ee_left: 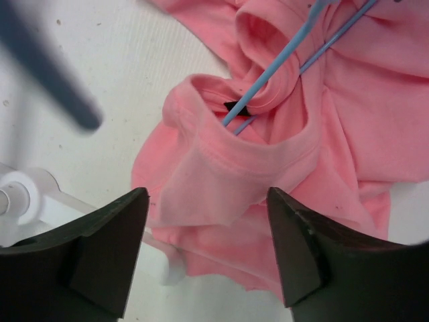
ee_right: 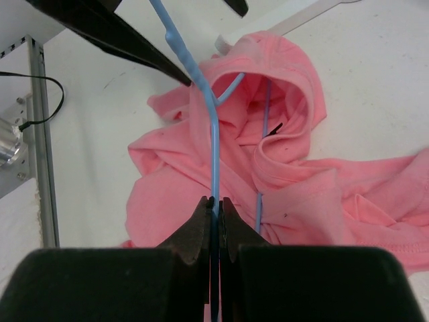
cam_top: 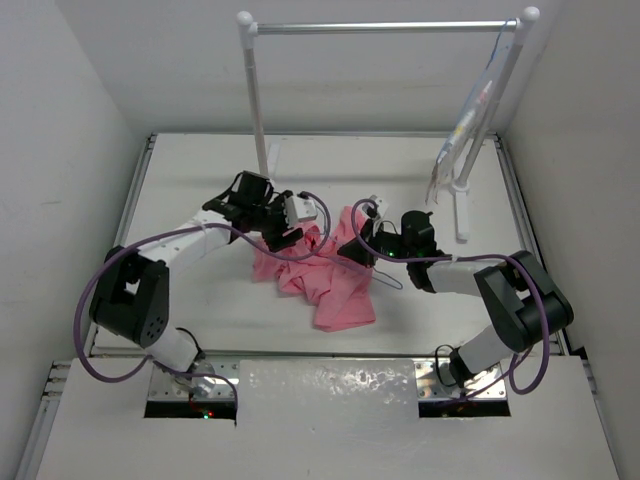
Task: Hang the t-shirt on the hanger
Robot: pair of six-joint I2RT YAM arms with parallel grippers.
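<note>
The collar is sagging loosely around the hanger's wire, so my left gripper needs to pinch the collar's edge (ee_left: 211, 144) and pull it tight toward the base of the rack.
The salmon-pink t-shirt (cam_top: 322, 278) lies crumpled on the table between the two arms. The pale blue wire hanger (ee_right: 214, 127) runs into the shirt's neck opening (ee_left: 268, 100), and part of it is hidden under fabric. My right gripper (ee_right: 214, 201) is shut on one wire of the hanger, at the shirt's right side (cam_top: 355, 250). My left gripper (ee_left: 208, 221) is open and empty, with its jaws spread wide just above the collar at the shirt's upper left (cam_top: 288, 232). Its dark fingers (ee_right: 114, 30) also show at the top of the right wrist view.
A white clothes rack stands at the back, with a left post (cam_top: 255, 90), a top bar (cam_top: 385, 27) and a right foot (cam_top: 460, 210). A white printed cloth (cam_top: 470, 110) hangs at its right end. The rack's left base (ee_left: 27, 201) is close to my left gripper.
</note>
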